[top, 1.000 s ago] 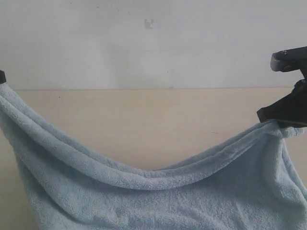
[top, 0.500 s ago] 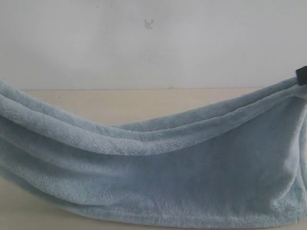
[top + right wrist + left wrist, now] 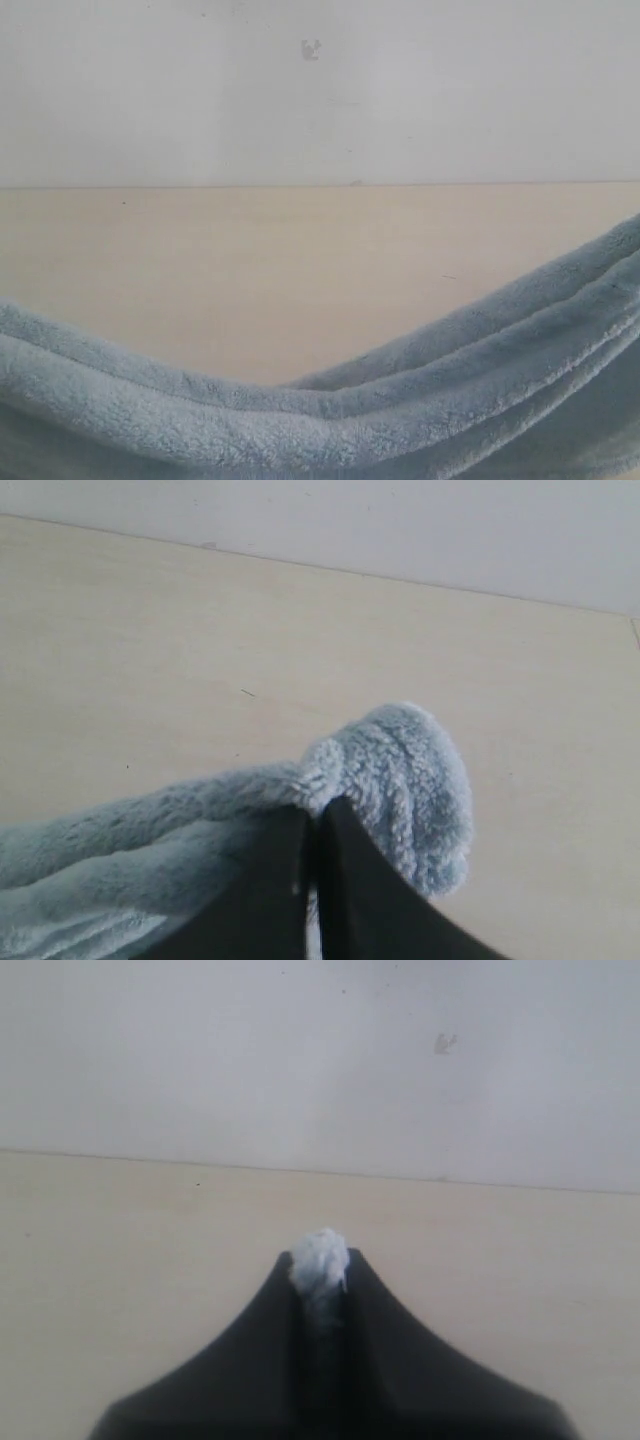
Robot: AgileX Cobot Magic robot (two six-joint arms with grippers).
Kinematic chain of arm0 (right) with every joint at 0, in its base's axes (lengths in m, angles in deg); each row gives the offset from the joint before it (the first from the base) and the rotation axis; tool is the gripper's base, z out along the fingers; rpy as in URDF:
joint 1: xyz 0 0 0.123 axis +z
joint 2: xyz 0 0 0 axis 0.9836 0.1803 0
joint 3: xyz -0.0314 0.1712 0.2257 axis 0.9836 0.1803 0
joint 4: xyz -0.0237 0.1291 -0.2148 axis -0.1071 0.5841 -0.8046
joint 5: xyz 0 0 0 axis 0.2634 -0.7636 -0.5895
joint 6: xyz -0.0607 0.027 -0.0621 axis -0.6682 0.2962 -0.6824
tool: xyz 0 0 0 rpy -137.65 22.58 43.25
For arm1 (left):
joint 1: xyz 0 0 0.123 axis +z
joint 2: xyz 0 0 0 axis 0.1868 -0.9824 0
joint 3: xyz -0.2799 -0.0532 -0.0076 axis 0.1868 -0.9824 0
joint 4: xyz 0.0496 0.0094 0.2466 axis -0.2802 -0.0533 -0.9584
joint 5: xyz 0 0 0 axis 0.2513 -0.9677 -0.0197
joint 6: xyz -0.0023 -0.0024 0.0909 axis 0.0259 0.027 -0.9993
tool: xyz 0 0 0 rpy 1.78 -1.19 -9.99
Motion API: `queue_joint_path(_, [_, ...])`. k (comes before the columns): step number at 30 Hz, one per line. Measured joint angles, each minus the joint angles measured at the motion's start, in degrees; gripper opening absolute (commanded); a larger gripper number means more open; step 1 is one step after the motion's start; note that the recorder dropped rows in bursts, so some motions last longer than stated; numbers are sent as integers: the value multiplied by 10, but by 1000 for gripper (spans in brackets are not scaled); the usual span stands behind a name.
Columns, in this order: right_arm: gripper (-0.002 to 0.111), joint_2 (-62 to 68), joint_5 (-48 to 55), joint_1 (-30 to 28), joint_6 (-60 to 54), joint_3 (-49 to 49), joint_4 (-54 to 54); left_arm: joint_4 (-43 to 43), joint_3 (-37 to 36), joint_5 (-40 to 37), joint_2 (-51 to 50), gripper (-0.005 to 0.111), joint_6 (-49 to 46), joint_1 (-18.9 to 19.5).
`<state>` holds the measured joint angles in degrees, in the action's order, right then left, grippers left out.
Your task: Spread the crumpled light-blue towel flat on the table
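Observation:
Next, my right gripper lets go of the towel's corner on the bare table (image 3: 464, 198) (image 3: 318, 588) near the table's far edge, beyond the thin scratch.
The light-blue towel (image 3: 330, 425) hangs in a sagging band across the bottom of the exterior view, above the cream table (image 3: 300, 270). Neither gripper shows there. In the left wrist view my left gripper (image 3: 320, 1265) is shut on a small tuft of the towel (image 3: 320, 1255) that pokes out between its dark fingertips. My right gripper (image 3: 313, 815) is shut on a thick bunched corner of the towel (image 3: 400, 770), which bulges over the fingertips and trails off to one side. Both grippers are held above the table (image 3: 200, 630).
A plain white wall (image 3: 320, 90) rises behind the far edge of the table. A small dark mark (image 3: 311, 48) sits on the wall. Bare tabletop stretches beyond the towel in all views.
The towel's upper edge has dropped lower in the exterior view, uncovering more table. The right gripper, visible at the right edge one second ago, has left that view.

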<state>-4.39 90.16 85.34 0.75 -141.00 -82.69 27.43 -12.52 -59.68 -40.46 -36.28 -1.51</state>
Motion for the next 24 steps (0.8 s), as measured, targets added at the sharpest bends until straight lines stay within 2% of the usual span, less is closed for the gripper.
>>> queue_joint_path(6, [0, 70, 11, 0, 0, -1, -3, -140, -15, -3, -10, 4, 109, -8])
queue_joint_path(12, [0, 264, -50, 0, -2, -15, -10, -181, -50, 72, -130, 4, 138, -10])
queue_joint_path(18, [0, 442, -124, 0, -6, -89, -11, -201, -50, 222, -302, 4, 142, -10])
queue_joint_path(24, [0, 602, -175, 0, -24, -229, -12, -207, -38, 406, -459, 4, 142, 4])
